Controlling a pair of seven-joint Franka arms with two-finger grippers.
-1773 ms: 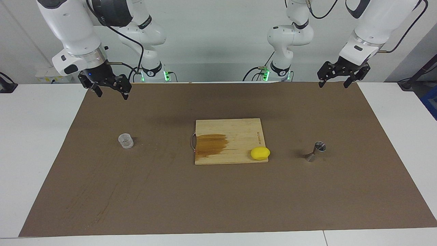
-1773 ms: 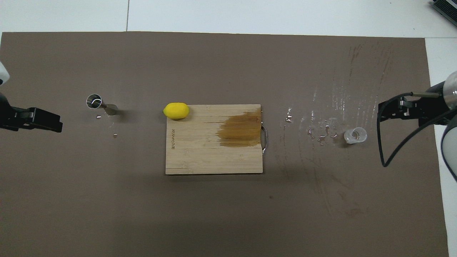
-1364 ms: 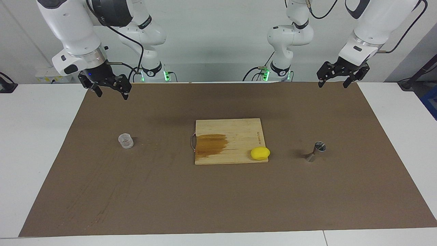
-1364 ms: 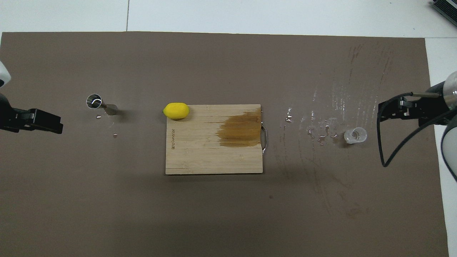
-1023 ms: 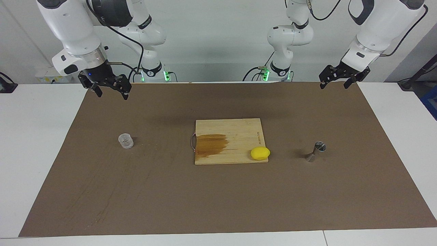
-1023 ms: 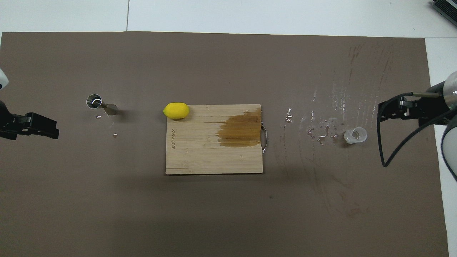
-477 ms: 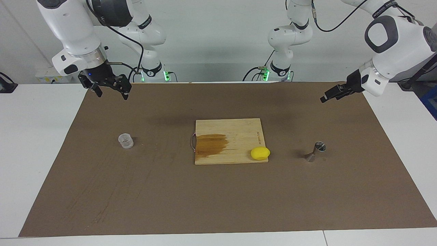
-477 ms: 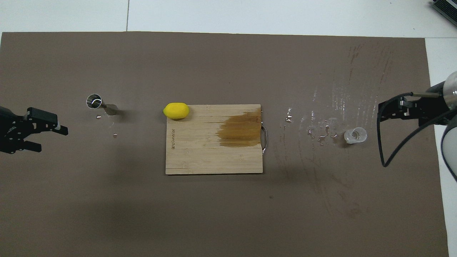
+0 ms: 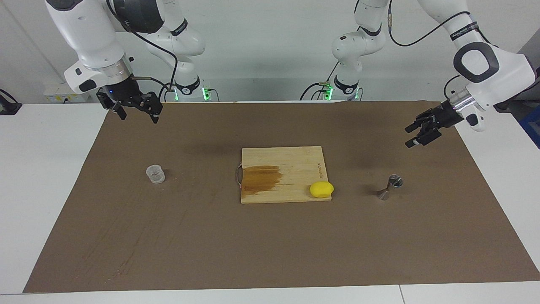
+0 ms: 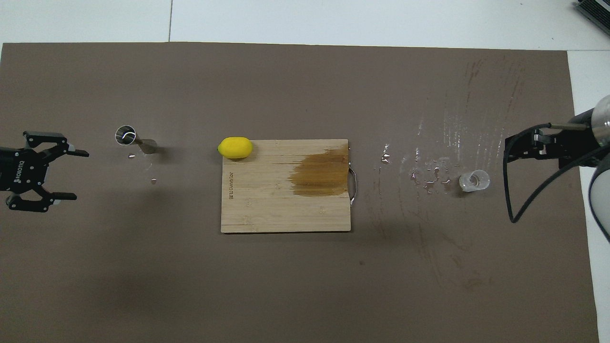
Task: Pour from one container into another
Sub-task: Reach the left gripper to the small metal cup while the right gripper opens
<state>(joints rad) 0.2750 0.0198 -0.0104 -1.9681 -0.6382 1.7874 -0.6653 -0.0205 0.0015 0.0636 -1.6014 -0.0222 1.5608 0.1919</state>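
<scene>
I should next move my left gripper to the silver hourglass jigger and close it on the jigger's narrow middle (image 10: 137, 140), just below its upper cup.
The clear ribbed cup (image 9: 155, 173) (image 10: 474, 181) stands on the brown mat toward the right arm's end. The silver hourglass jigger (image 9: 390, 187) (image 10: 134, 138) stands upright toward the left arm's end. My left gripper (image 9: 411, 136) (image 10: 81, 175) hangs open over the mat at that end. It is turned sideways, with its fingers pointing toward the middle of the table. It is apart from the jigger and holds nothing. My right gripper (image 9: 139, 117) (image 10: 512, 148) waits open and empty in the air over the mat's edge, apart from the cup.
A wooden cutting board (image 9: 295, 160) (image 10: 267, 209) with a dark wet patch lies mid-table. A yellow lemon (image 9: 321, 189) (image 10: 235, 147) rests on its corner toward the jigger. Water drops (image 10: 429, 176) lie on the mat beside the cup, and a few beside the jigger.
The left arm has swung down and outward, turning its gripper from pointing down to sideways and lowering it closer to the jigger. The right arm, cup and jigger have not moved.
</scene>
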